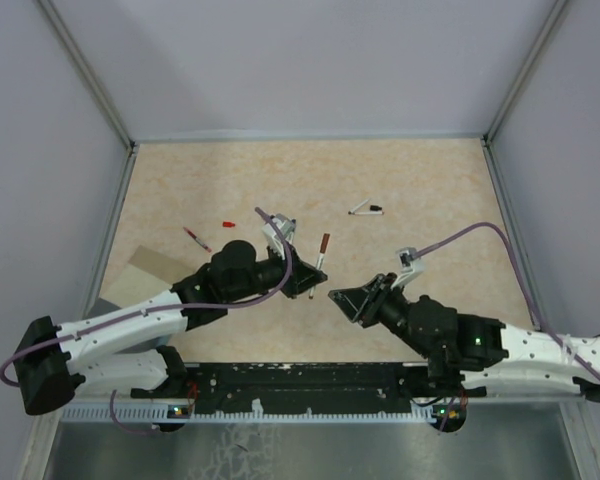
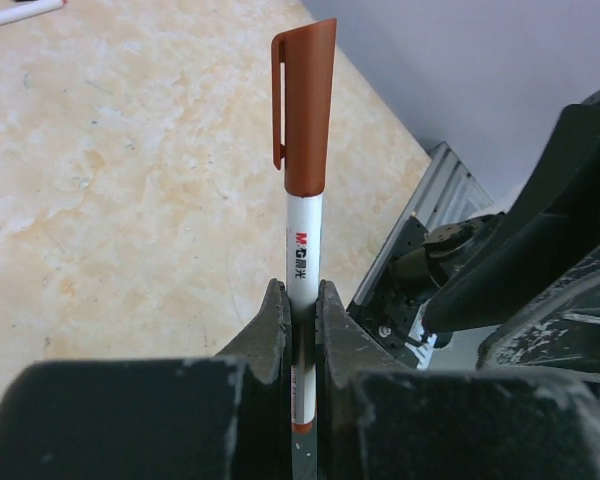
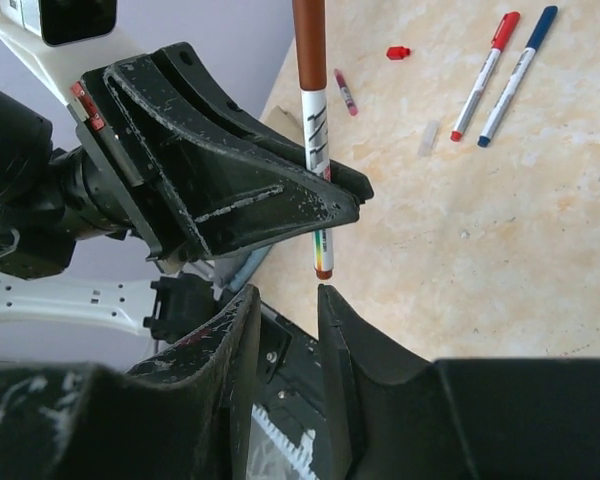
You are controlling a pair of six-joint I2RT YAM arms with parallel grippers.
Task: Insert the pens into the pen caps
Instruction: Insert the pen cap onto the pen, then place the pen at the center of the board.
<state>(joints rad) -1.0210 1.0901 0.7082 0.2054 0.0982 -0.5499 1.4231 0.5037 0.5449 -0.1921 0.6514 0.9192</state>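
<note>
Next, my left gripper puts the pen with the white body down on the table (image 1: pixel 299 248) between the loose red cap and the back pens.
My left gripper (image 2: pixel 302 300) is shut on a white-barrelled pen (image 2: pixel 302 240) and holds it upright above the table. A dark-red pen cap (image 2: pixel 310 110) sits on the pen's upper end. In the top view this pen (image 1: pixel 319 265) stands at the table's middle, held in the left gripper (image 1: pixel 305 272). My right gripper (image 3: pixel 287 297) is open and empty just below the pen's lower end (image 3: pixel 323 268), close to the left fingers (image 3: pixel 240 190). It (image 1: pixel 342 298) is to the right of the pen. A loose red cap (image 1: pixel 228 223) lies on the table at the left.
Two capped pens, one red (image 3: pixel 485 75) and one blue (image 3: pixel 518 60), lie together near the table's middle (image 1: pixel 365 209). A short dark-red pen (image 1: pixel 197 238) lies at the left, near a beige card (image 1: pixel 145 272). Grey walls enclose the table on three sides.
</note>
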